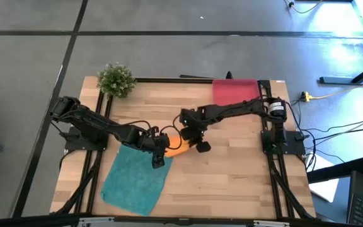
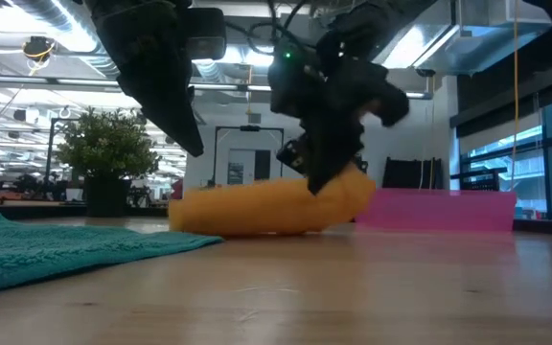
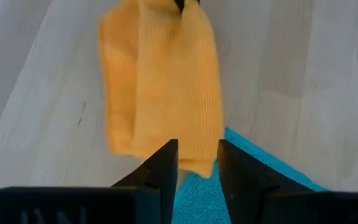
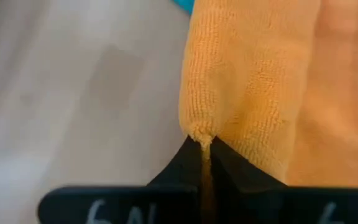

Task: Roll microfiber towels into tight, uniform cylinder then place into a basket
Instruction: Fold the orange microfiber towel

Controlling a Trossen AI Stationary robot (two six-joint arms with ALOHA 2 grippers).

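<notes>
I will close my left gripper on the orange towel's fold (image 1: 171, 149) (image 3: 145, 133), near the end of the roll opposite my right gripper.
The orange towel (image 1: 179, 149) lies rolled up mid-table, one end next to the flat teal towel (image 1: 134, 181). My right gripper (image 1: 191, 135) is shut on the roll's end nearer the table's right. My left gripper (image 1: 161, 151) is open at the roll's other end; in the left wrist view a corner of the orange towel (image 3: 199, 163) shows between its fingertips (image 3: 196, 167). In the low view that gripper (image 2: 182, 120) stands just above the roll (image 2: 257, 211). The pinkish-red basket (image 1: 235, 92) stands at the far right. My right gripper pinches a folded edge of the orange towel (image 4: 199, 132) between its two shut fingers, at the roll's end. The fingers come from above, slanting down. That end (image 2: 357, 187) is raised a little; the rest of the roll rests on the table.
A small green plant (image 1: 116, 79) stands at the far left corner. The teal towel also shows in the low view (image 2: 56, 247), spread flat at the near left. Bare wood lies at the table's near right (image 1: 244, 176).
</notes>
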